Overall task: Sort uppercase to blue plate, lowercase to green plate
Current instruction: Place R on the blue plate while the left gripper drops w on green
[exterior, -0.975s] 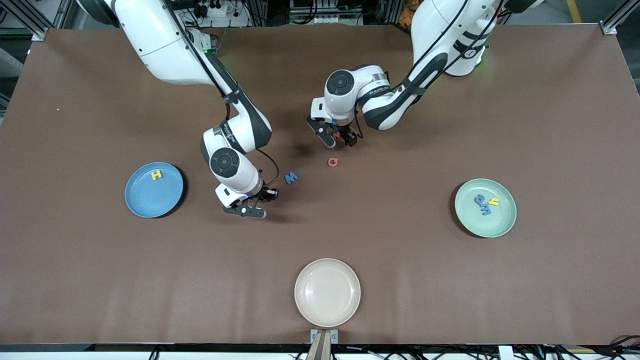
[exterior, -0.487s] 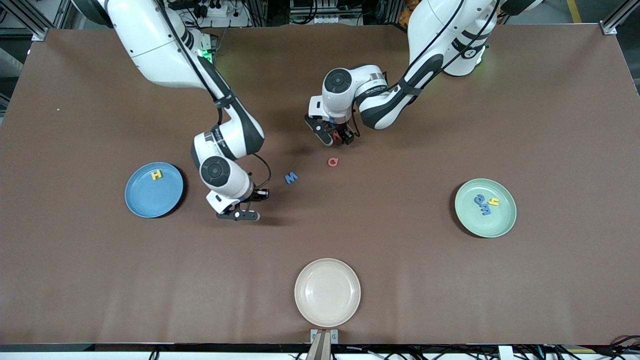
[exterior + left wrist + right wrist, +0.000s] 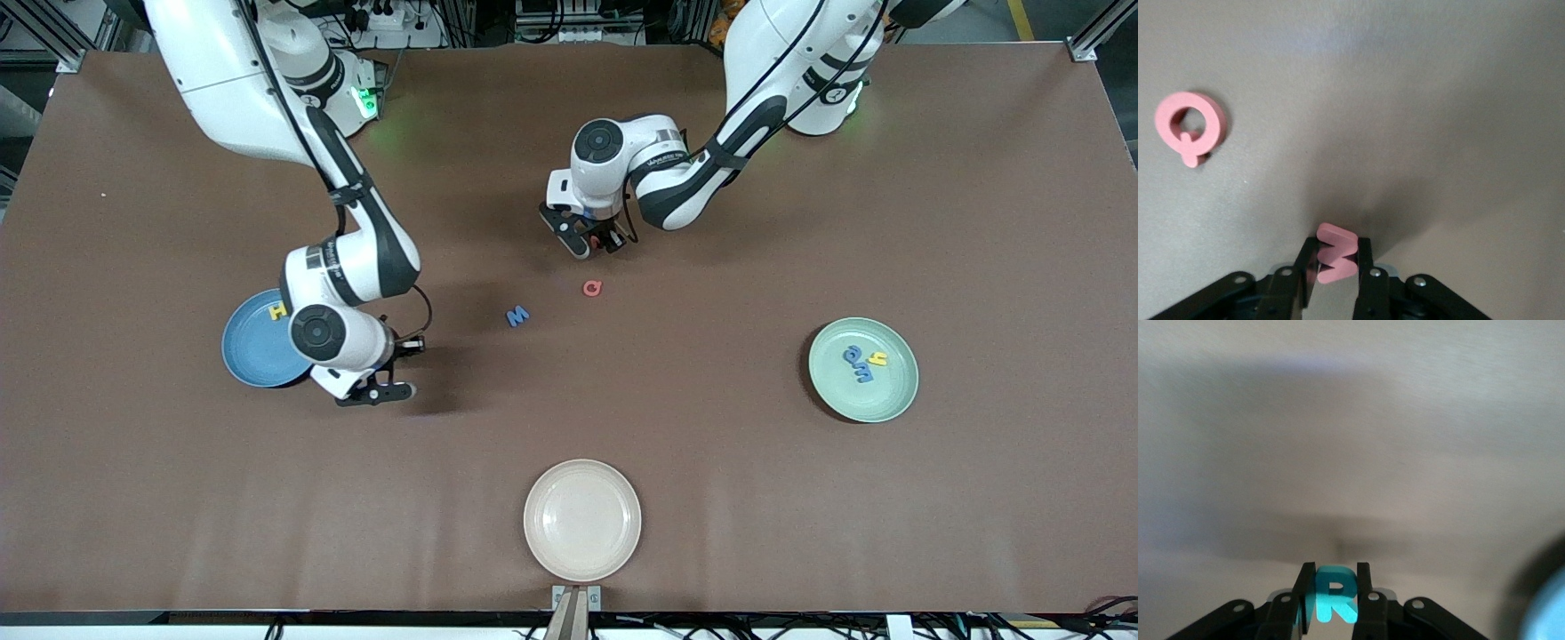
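Note:
Next, I let go of the red w with my left gripper on the green plate's bare side (image 3: pixel 829 382) facing the cream-white plate.
My left gripper (image 3: pixel 1337 259) is shut on the small red w (image 3: pixel 1336 253), low over the table beside the red Q (image 3: pixel 1190 125). In the front view this gripper (image 3: pixel 593 242) is close to the Q (image 3: pixel 592 287) and the blue W (image 3: pixel 517 316). My right gripper (image 3: pixel 1333 590) is shut on the teal R (image 3: pixel 1333 593). It (image 3: pixel 378 391) hangs over the table just beside the blue plate (image 3: pixel 253 360), which holds the yellow H (image 3: pixel 279 311). The green plate (image 3: pixel 889 400) holds the blue a (image 3: pixel 852 355), blue m (image 3: pixel 862 374) and yellow h (image 3: pixel 877 358).
A cream-white plate (image 3: pixel 582 520) lies near the front edge of the table, mid-way along it. The right arm's wrist overlaps the blue plate's rim in the front view. The blue plate's edge (image 3: pixel 1551 607) shows in the right wrist view.
The left gripper's fingers have shut on the red w. The right arm has carried the teal R from near the blue W to beside the blue plate.

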Motion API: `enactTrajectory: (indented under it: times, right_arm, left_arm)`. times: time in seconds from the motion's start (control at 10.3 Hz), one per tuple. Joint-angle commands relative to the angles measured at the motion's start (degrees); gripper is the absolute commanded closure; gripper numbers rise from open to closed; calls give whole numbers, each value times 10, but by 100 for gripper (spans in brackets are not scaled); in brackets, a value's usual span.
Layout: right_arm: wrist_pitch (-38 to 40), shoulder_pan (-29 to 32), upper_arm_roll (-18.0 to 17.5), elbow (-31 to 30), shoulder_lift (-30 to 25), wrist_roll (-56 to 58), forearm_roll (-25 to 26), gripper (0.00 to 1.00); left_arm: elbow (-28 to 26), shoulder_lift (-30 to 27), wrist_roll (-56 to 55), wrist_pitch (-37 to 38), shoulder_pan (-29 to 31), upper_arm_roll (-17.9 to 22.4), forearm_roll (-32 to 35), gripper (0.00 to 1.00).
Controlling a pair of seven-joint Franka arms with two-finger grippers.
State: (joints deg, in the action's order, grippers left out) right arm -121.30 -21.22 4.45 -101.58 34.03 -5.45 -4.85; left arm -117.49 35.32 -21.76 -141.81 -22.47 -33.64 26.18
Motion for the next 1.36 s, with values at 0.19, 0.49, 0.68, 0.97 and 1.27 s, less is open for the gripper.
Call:
enactTrajectory:
  times: [0.19,0.49,0.68,0.97,1.27]
  right_arm:
    - [70,11,76,-16,-32,169,7,73]
    - [63,12,147,-17,-22,320,8,73]
    - [63,19,161,-34,-19,358,8,72]
    - [23,24,162,-69,-15,359,7,44]
    - [40,21,161,-64,-19,344,-2,43]
  left_arm:
    - [11,-104,-42,137,73,2,2,100]
    - [16,-187,-28,209,176,-6,-45,100]
    - [17,-198,26,210,261,11,-41,100]
    - [45,-170,73,206,322,82,-47,100]
    - [65,-155,74,202,325,152,-74,97]
